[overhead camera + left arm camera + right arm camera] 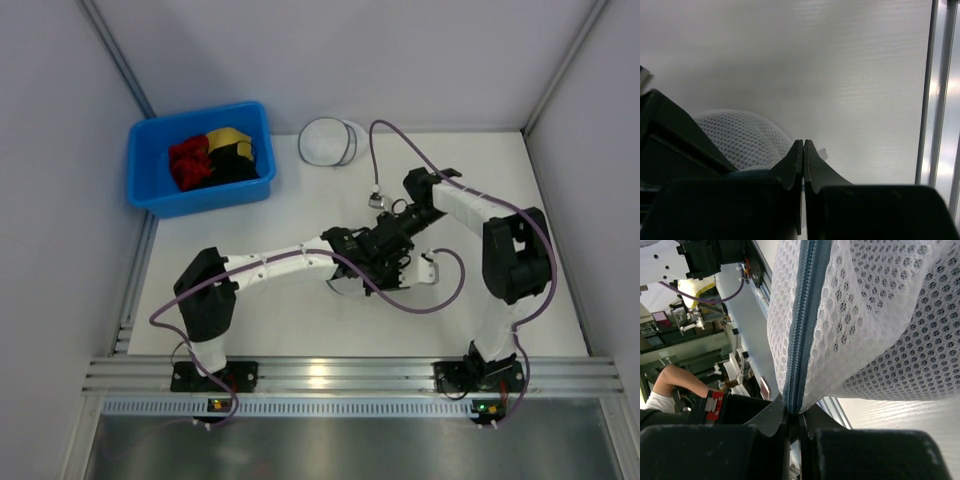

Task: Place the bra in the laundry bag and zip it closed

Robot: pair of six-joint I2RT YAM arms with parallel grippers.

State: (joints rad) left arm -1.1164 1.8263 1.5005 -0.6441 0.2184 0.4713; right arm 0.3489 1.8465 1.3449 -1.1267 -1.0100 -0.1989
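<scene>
Next, I set the laundry bag, now held between both grippers at the table's middle, down with my right gripper near the table's back corner [486, 164] farthest from the blue bin.
The laundry bag [342, 288] is a white mesh pouch held between both grippers at the table's middle. My right gripper [792, 412] is shut on the bag [880, 315] at its blue-grey zip seam [805, 315], which runs up from the jaws. My left gripper [803, 142] is shut on a thin white tab [823, 153] at the bag's edge, with the mesh dome [740, 137] just to its left. In the top view the left gripper [368, 264] and right gripper [385, 243] sit close together. The bra is hidden.
A blue bin [150, 190] at the back left holds a red garment [188, 163] and a yellow-and-black garment [230, 145]. A whiter round mesh case [330, 142] lies at the back centre. Purple cables loop near both arms. An aluminium rail [935, 100] runs along the table's edge.
</scene>
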